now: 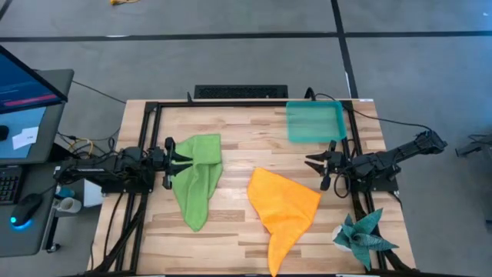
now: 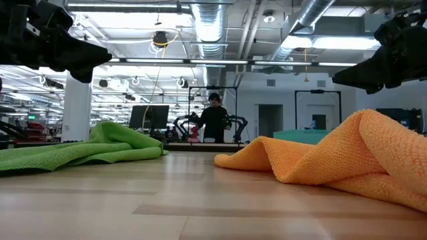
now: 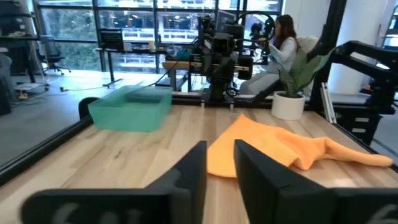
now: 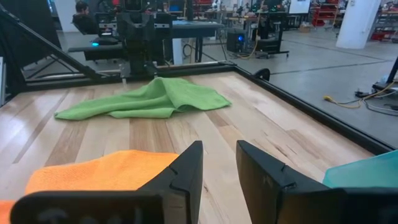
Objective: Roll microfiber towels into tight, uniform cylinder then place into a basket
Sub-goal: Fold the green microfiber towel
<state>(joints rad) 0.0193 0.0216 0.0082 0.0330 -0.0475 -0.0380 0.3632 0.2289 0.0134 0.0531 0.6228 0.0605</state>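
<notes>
Next, the left gripper will close on the pointed near corner (image 1: 195, 227) of the lime green towel.
The lime green towel (image 1: 198, 177) lies crumpled on the table's left half, and also shows in the right wrist view (image 4: 149, 99). The orange towel (image 1: 283, 208) lies crumpled at the middle right, reaching the near edge, and also shows in the left wrist view (image 3: 280, 146). The teal-green basket (image 1: 315, 121) stands empty at the far right. My left gripper (image 1: 183, 160) is open, held above the green towel's left edge, pointing right. My right gripper (image 1: 312, 163) is open, just right of the orange towel, pointing left. The low view shows both grippers well above the table.
A dark teal spiky potted plant stands at the near right corner. A black frame (image 1: 231, 102) borders the table. Bare wood shows between the two towels and along the far edge left of the basket. A person (image 2: 215, 120) stands far behind the table.
</notes>
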